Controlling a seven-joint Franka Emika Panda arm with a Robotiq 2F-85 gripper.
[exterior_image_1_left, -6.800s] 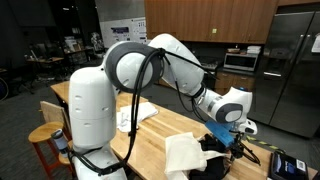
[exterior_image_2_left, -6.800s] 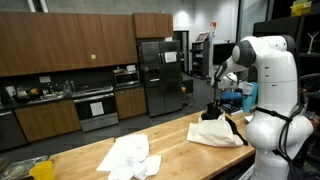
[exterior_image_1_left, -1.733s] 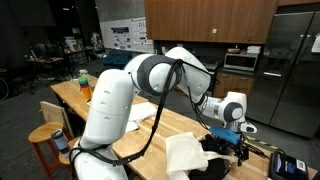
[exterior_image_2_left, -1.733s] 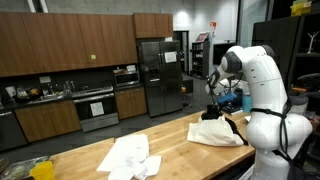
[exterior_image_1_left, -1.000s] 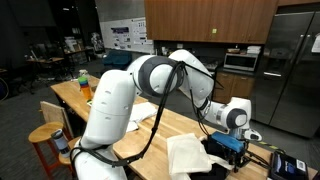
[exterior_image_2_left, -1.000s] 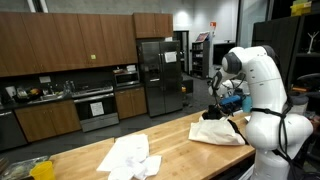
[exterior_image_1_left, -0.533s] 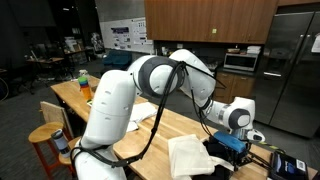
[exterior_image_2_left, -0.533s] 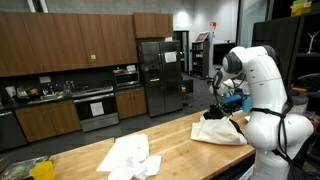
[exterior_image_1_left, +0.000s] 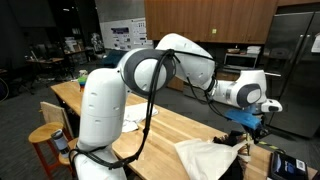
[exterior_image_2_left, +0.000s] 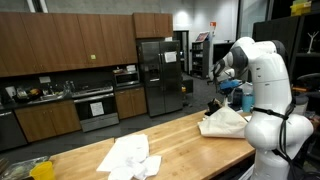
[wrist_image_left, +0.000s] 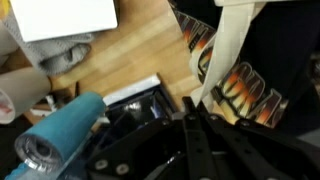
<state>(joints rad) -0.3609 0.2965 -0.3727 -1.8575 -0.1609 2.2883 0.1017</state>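
Next, my gripper lets go of the cream cloth on the wooden table (exterior_image_1_left: 190, 143) next to the dark garment, toward the middle of the table.
A cream cloth (exterior_image_1_left: 208, 158) lies at the end of the wooden table (exterior_image_1_left: 160, 130) and is drawn up into a peak. My gripper (exterior_image_1_left: 247, 133) hangs above it, shut on the cloth's raised edge. In the wrist view the closed fingertips (wrist_image_left: 194, 104) pinch a pale strip of that cloth (wrist_image_left: 234, 40), which runs up out of frame. Below it lies a dark garment with an orange flame print (wrist_image_left: 250, 92). In an exterior view the cloth (exterior_image_2_left: 226, 122) tents up toward the gripper (exterior_image_2_left: 228, 101).
A crumpled white cloth heap (exterior_image_2_left: 130, 156) sits on the table's other half, also in the heap (exterior_image_1_left: 130, 118). A blue tumbler (wrist_image_left: 58, 132) and a white sheet (wrist_image_left: 65, 17) lie near the gripper. A black device (exterior_image_1_left: 286, 163) stands at the table end. A wooden stool (exterior_image_1_left: 45, 138) stands beside the robot base.
The jaws have closed on the cream cloth and the gripper has risen, pulling the flat cloth up into a peak. The arm has swung higher and away from the table.
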